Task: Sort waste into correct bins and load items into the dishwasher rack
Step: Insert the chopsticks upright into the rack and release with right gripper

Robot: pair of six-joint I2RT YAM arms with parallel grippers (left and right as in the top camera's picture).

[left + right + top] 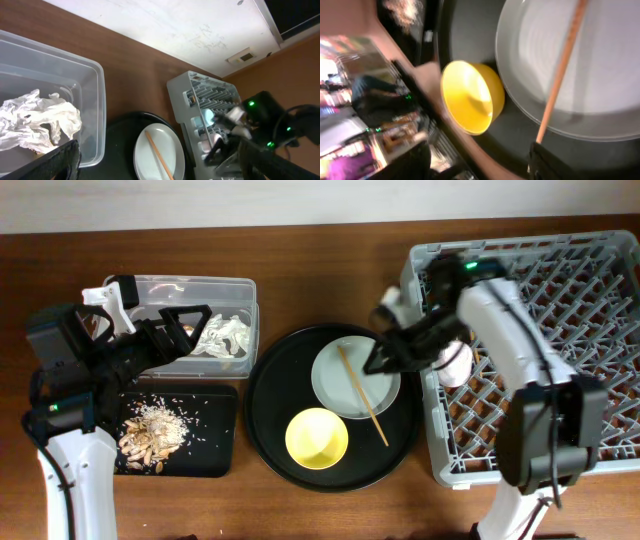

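Observation:
The wooden chopstick lies across the pale plate. Next, my right gripper goes to it and grabs the chopstick's middle (pixel 363 393) (pixel 560 75).
The crumpled white napkin (pixel 222 337) lies in the clear box (pixel 240 285); it also shows in the left wrist view (pixel 37 122). My left gripper (pixel 190 325) hovers open and empty over that box. Beige food scraps (pixel 152 430) lie on the flat black tray (pixel 215 455). The pale plate (pixel 345 385) with a wooden chopstick (pixel 364 398) across it and the yellow bowl (pixel 317 438) sit on the round black tray (pixel 270 395). My right gripper (pixel 378 360) is open at the plate's right edge. A pinkish cup (pixel 455 367) stands in the grey rack (pixel 600 310). The blue cup is hidden in the overhead view but shows in the rack in the left wrist view.
The right arm reaches from over the rack's left side toward the round tray. In the right wrist view the bowl (pixel 470 97) sits left of the plate (pixel 600 60), with the chopstick (pixel 560 75) ending near one finger. Bare wooden table lies in front.

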